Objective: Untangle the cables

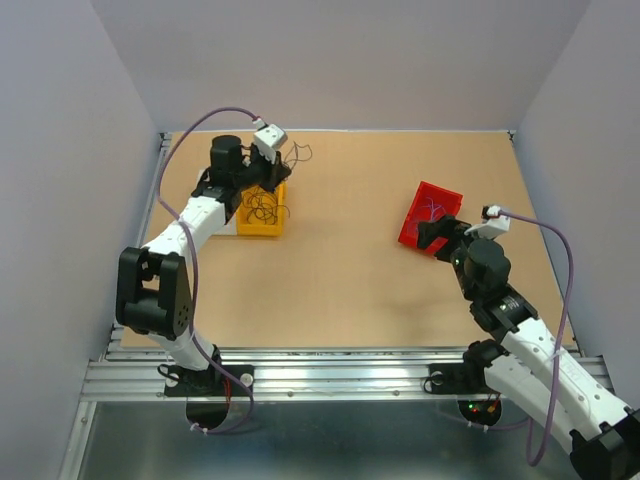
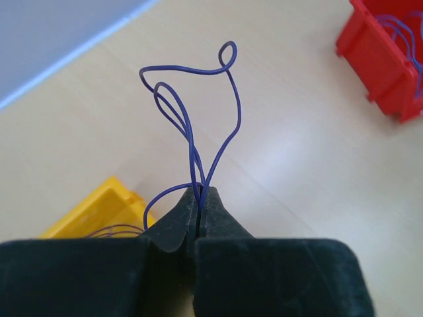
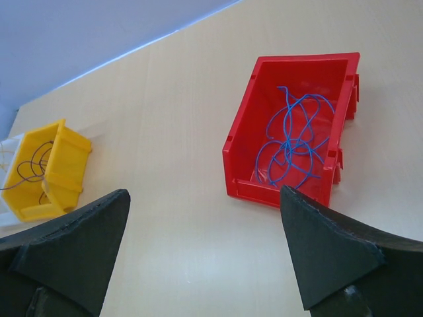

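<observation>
My left gripper has the dark-blue cable. It will let go of it on top of the cables inside the yellow bin [image 1: 257, 205].
My left gripper [image 2: 199, 195] is shut on a thin dark-blue cable [image 2: 193, 112] whose loops stand up from the fingertips. In the top view it [image 1: 280, 160] hovers over the back of a yellow bin [image 1: 262, 231], and the held cable [image 1: 298, 154] sticks out to the right. More dark cables [image 1: 264, 207] lie in the yellow bin. A bunch of blue cables [image 3: 295, 140] lies in a red bin [image 3: 239, 132]. My right gripper [image 3: 203, 193] is open and empty, just in front of the red bin [image 1: 408, 232].
The yellow bin also shows in the right wrist view [image 3: 71, 165] at far left, with dark wires [image 3: 33, 166] inside. The red bin shows at the top right of the left wrist view [image 2: 383, 59]. Grey walls enclose the tan table [image 1: 340, 270].
</observation>
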{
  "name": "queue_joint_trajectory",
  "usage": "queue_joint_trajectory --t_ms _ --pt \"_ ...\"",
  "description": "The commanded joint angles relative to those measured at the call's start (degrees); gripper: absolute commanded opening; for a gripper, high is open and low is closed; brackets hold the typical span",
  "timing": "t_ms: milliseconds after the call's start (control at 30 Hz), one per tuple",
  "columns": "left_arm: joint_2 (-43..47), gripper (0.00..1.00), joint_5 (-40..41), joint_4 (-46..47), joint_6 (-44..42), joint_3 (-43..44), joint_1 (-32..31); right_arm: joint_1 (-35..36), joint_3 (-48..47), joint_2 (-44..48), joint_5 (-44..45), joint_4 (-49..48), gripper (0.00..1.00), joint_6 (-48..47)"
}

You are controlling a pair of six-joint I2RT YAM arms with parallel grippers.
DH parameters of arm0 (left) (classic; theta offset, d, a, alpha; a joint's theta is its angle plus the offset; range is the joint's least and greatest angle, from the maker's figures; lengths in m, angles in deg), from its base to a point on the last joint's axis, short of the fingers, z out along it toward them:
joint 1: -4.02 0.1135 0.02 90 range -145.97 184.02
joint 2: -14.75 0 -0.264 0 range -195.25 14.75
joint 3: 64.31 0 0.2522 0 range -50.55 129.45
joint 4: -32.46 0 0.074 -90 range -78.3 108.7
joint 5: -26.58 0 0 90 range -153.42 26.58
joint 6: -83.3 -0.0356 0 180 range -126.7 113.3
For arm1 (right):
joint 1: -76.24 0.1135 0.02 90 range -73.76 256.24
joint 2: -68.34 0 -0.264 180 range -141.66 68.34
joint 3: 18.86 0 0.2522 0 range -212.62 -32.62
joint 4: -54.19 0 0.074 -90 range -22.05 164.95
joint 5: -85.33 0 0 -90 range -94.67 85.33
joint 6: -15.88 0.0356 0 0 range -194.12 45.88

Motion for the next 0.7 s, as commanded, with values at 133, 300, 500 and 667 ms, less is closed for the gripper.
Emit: queue_joint_trajectory --t_ms 133,300,500,667 --pt "1.76 0.0 2.43 12.1 7.87 0.02 5.18 0.35 0.5 -1.11 0.64 -1.0 1.0 0.47" --pt "-0.87 0.0 11.22 15.36 6.02 -0.51 5.18 0.26 0.67 -0.76 0.73 -1.09 1.0 0.12" --pt "-2.02 0.0 19.75 17.29 3.91 -0.51 5.36 0.26 0.94 -0.06 1.0 -1.09 1.0 -0.32" --pt "-2.11 0.0 26.07 19.92 2.07 -3.32 5.27 0.26 1.03 0.03 0.82 -1.09 1.0 -0.49"
